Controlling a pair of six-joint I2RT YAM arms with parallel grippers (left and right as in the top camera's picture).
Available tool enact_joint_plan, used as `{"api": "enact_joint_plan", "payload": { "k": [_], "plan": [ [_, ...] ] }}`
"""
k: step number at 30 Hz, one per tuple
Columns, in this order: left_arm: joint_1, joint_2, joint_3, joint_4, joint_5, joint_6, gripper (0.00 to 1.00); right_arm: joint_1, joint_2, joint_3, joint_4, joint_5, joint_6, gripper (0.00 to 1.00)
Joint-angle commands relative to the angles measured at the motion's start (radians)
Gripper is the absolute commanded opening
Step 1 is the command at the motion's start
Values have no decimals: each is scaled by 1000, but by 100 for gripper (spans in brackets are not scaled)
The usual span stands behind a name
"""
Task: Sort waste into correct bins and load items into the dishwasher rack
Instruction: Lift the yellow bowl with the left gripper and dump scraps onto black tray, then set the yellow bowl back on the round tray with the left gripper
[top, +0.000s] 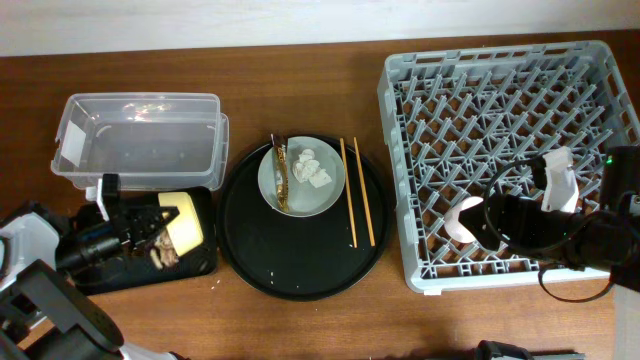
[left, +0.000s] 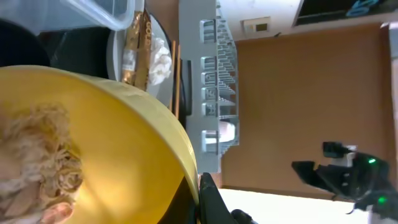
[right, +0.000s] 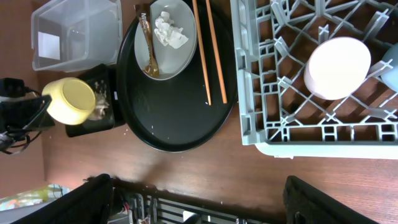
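Observation:
Next, I release the yellow bowl from my left gripper on the round black tray (top: 272, 251), in front of the grey plate.
My left gripper (top: 150, 222) (left: 198, 186) is shut on the rim of the yellow bowl (top: 185, 220) (left: 124, 143) (right: 70, 99). It holds the bowl tilted over the shallow black tray (top: 110, 275) (right: 84, 127). Brownish scraps cling inside the bowl (left: 37, 155) and lie in the tray (top: 160, 256). The grey plate (top: 320, 195) (right: 177, 56) holds the wrapper strip (top: 281, 175) and the tissue (top: 312, 168). The chopsticks (top: 355, 190) lie beside it. My right gripper (top: 520, 225) (right: 205, 205) is open and empty above the dishwasher rack (top: 500, 100). A pale pink cup (right: 339, 59) and a light-blue cup (right: 392, 62) sit in the rack.
The clear tub (top: 140, 135) (right: 74, 31) with a white label stands behind the black tray and looks empty. The large round black tray (top: 300, 250) carries the plate and the chopsticks, between the bins and the rack. Bare wooden table runs along the front edge.

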Motion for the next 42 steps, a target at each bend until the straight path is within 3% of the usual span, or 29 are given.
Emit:
{"api": "enact_joint_plan", "payload": {
  "k": [1,2,3,6,7,8,10,11,13,14,15,16,17,18,19,20,21,23,24,25,26,30,32,33,34,35,36,39,42],
  "plan": [
    [2,18,-3,-78,97,147,0,7,-2,6,0,-9,-14,88],
    [4,21,-3,1,82,124,0,7,-2,6,1,-9,-14,88],
    [5,32,-3,26,78,13,0,7,-2,6,3,-10,-14,88],
    [3,41,-3,-58,114,62,0,7,-2,6,-4,-10,-14,88],
    [2,43,-3,-59,114,152,0,7,-2,6,-8,-9,-14,88],
    [2,49,-4,-88,117,109,0,7,-2,6,-7,-10,-14,88],
    [-5,50,-8,-148,171,291,0,7,-2,6,-7,-9,-14,88],
    [-3,62,-8,-97,150,134,0,7,-2,6,-7,-10,-14,88],
    [-7,64,-9,-103,148,206,0,7,-2,6,-16,-9,-15,88],
    [-5,69,-10,-142,145,155,0,7,-2,6,-16,-9,-15,88],
    [-10,66,-9,-187,163,283,0,7,-2,6,-18,-9,-15,88],
    [-10,66,-9,-163,157,302,0,7,-2,6,-18,-9,-15,88],
    [-10,71,-9,-187,155,206,0,7,-2,6,-17,-10,-15,88],
    [-24,60,-9,-240,169,307,0,7,-2,6,-18,-9,-15,88],
    [-25,56,-3,-190,156,343,0,7,-2,6,-17,-10,-15,88],
    [-18,60,-5,-179,157,198,0,7,-2,6,-14,-9,-15,88],
    [-18,56,-2,-176,171,296,0,7,-2,6,-15,-9,-15,88],
    [-5,60,-4,-150,171,153,0,7,-2,6,-18,-9,-15,88],
    [-17,52,-2,-219,177,283,0,7,-2,6,-19,-9,-15,88],
    [-12,52,5,-153,140,275,0,7,-2,6,-17,-10,-14,88],
    [-11,52,-3,-127,131,154,0,7,-2,6,-16,-10,-14,88],
    [-69,24,10,-233,-34,140,0,7,-2,6,-18,-10,-15,88],
    [-105,-61,29,-190,-70,3,0,7,-2,6,-11,-10,-14,89],
    [-129,-114,64,-122,-161,-172,0,7,-2,6,-6,-10,-14,89],
    [-143,-143,84,-93,-220,-262,0,7,-2,6,-6,-10,-14,89],
    [-194,-226,117,-39,-357,-458,0,7,-2,6,-7,-10,-14,89],
    [-252,-293,126,-2,-424,-554,0,7,-2,6,-6,-10,-14,89],
    [-564,-459,126,154,-737,-848,0,7,-2,6,-6,-10,-14,89],
    [-959,-467,102,294,-1165,-1078,0,7,-2,6,-6,-9,-15,89]
  ]
}}
